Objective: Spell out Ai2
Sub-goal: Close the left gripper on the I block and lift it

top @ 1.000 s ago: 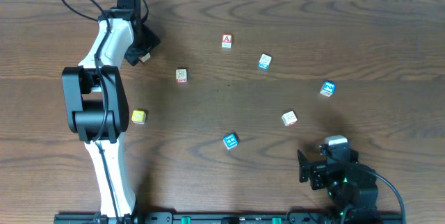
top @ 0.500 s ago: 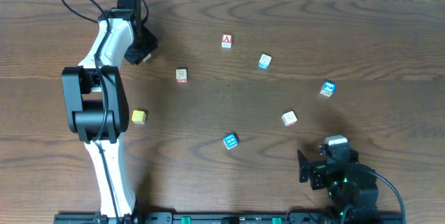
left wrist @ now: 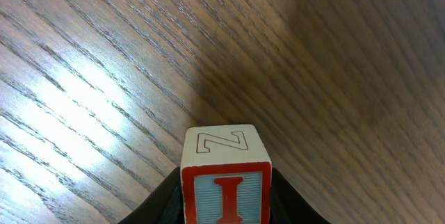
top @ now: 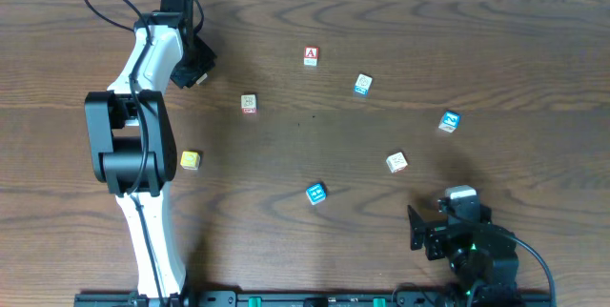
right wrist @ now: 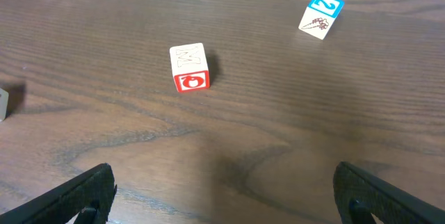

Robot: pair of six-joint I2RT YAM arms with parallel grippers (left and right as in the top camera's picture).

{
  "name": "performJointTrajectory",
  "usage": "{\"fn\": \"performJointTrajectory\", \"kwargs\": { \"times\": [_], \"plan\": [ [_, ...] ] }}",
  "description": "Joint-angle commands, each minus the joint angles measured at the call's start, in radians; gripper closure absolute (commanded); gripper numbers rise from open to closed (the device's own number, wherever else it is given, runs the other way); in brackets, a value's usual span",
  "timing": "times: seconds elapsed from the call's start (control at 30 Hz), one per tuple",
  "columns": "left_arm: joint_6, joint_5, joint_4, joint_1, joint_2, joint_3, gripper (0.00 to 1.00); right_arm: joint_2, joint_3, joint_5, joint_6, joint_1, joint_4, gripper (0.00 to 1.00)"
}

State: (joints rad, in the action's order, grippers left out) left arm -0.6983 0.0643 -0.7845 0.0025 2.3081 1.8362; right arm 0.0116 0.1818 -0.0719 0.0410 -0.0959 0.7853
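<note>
Next, my left gripper lets go of the I block midway [top: 313, 117] between the A block and the front blue block.
My left gripper [top: 197, 77] is at the far left back of the table, shut on the I block [left wrist: 226, 175], a white cube with a red I on its front and a Z on top, still resting on the wood. The A block [top: 311, 55] sits at the back centre. The blue 2 block [top: 450, 120] lies at the right; it also shows in the right wrist view [right wrist: 321, 14]. My right gripper [right wrist: 222, 189] is open and empty near the front right edge [top: 448, 223].
Other letter blocks lie scattered: a tan one [top: 249, 103], a yellow one [top: 191, 159], a blue one [top: 315, 193], a light blue one [top: 362, 84], and a white one with red face [top: 396, 161], also in the right wrist view [right wrist: 188, 67].
My left gripper closed on the I block within the last second, nudging it very slightly to the right, and has been still since. The right arm has not moved.
</note>
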Motion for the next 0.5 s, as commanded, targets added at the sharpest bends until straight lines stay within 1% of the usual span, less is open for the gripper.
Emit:
{"fn": "performJointTrajectory", "kwargs": {
  "times": [0.0,0.07,0.17,0.3,0.33,0.47],
  "plan": [
    [0.043,-0.004,-0.005,0.001,0.009,0.017,0.70,-0.006,-0.009,-0.004,0.001,0.006,-0.001,0.01],
    [0.066,-0.005,-0.008,0.001,0.009,0.017,0.71,-0.006,-0.009,-0.004,0.001,0.006,0.000,0.01],
    [0.098,-0.004,-0.018,0.000,0.008,0.018,0.77,-0.006,-0.009,-0.004,0.001,0.006,-0.001,0.01],
    [0.144,-0.004,-0.035,-0.013,-0.006,0.019,0.93,-0.006,-0.009,-0.004,0.001,0.006,-0.001,0.01],
    [0.155,-0.006,-0.038,-0.018,-0.012,0.019,0.94,-0.006,-0.009,-0.004,0.001,0.006,0.000,0.01],
    [0.200,-0.031,-0.047,-0.056,-0.051,0.020,0.94,-0.006,-0.009,-0.004,0.001,0.006,-0.001,0.01]
  ]
}}
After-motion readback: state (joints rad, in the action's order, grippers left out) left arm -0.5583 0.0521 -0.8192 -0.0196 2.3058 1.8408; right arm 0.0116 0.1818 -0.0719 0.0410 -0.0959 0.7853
